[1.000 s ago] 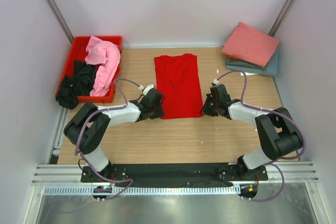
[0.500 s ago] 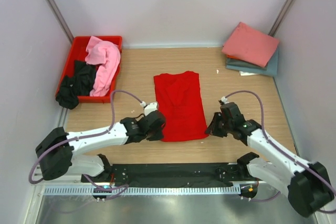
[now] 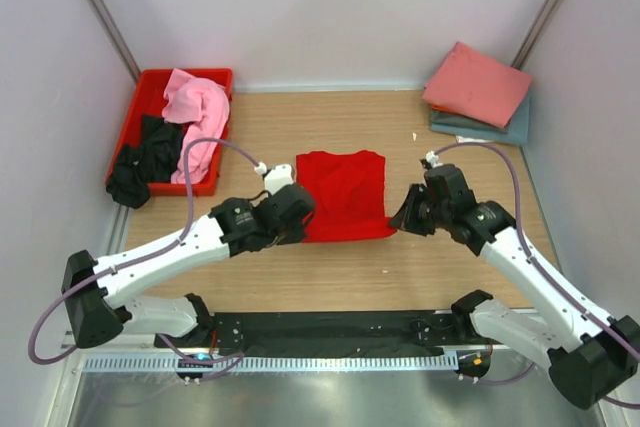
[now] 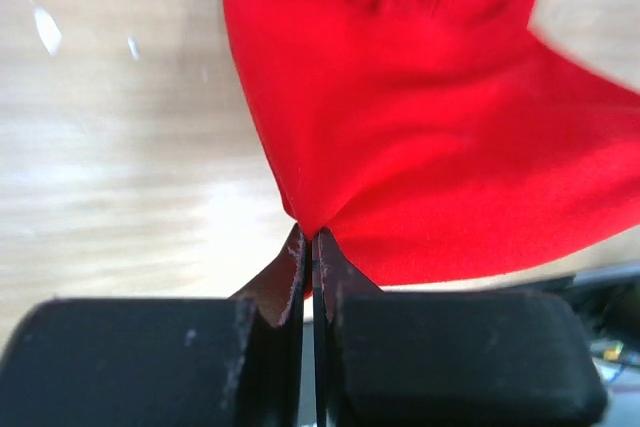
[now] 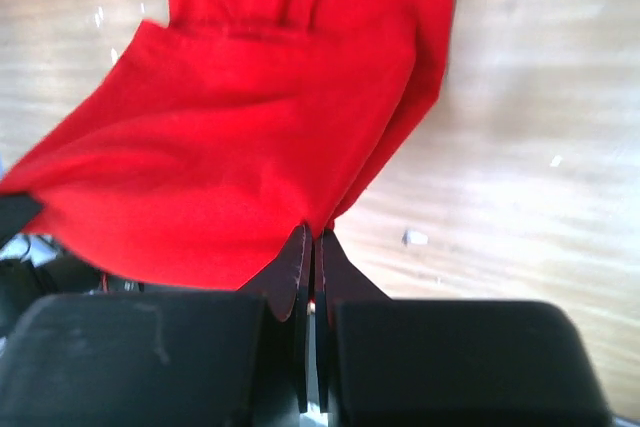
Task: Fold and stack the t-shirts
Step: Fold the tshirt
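Next, I let go of the near corner held in my right gripper on the red t-shirt's far corner [image 3: 382, 153], toward the folded salmon pink shirt.
A bright red t-shirt [image 3: 343, 192] lies in the middle of the table, its near end lifted. My left gripper [image 3: 297, 209] is shut on its near left corner; the cloth [image 4: 420, 137] hangs from the closed jaws in the left wrist view. My right gripper [image 3: 403, 215] is shut on the near right corner; the cloth [image 5: 250, 127] shows in the right wrist view too. A folded salmon pink shirt [image 3: 477, 83] lies on a folded grey-blue shirt [image 3: 505, 128] at the back right. A light pink shirt [image 3: 196, 117] and a black shirt [image 3: 145, 155] lie in the crate.
A red plastic crate [image 3: 140, 117] stands at the back left by the wall. White walls close in the table on three sides. Both arms' bases sit on a black plate [image 3: 330, 329] at the near edge. Small white specks [image 5: 414, 238] lie on the wood.
Both grippers, shut on the red shirt's near corners, first pulled it toward the near edge, then lifted the corners, so the shirt now looks shorter.
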Available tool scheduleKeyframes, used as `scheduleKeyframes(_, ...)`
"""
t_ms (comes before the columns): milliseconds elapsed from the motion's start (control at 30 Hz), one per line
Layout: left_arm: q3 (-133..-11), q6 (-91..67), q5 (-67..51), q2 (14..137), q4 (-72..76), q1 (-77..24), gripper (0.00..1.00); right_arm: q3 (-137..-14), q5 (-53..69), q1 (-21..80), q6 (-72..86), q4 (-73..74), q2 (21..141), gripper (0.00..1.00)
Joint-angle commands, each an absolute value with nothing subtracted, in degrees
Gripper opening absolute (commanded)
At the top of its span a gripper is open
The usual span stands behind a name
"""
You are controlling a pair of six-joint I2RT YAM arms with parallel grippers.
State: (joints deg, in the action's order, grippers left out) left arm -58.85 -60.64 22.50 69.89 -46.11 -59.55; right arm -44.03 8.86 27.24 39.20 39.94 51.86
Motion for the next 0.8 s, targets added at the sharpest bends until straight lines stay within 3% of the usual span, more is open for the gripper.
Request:
scheduleKeyframes(0,-66.3,-54.9,30.4,72.7,-52.6,-56.8,0.0,-51.1,2.4,27.2,34.4,40.6,56.2,0.01)
scheduleKeyframes(500,-84.5,-38.9,19.4,89.9,-47.8,-37.6,0.0,-69.1,-3.5,24.3,26.6,37.5,79.5,0.01)
scheduleKeyframes(767,-102.4,-35.6,12.0,104.6,-52.0,-32.9,0.0,-76.8,-2.5,19.5,25.1,37.5,88.1,0.01)
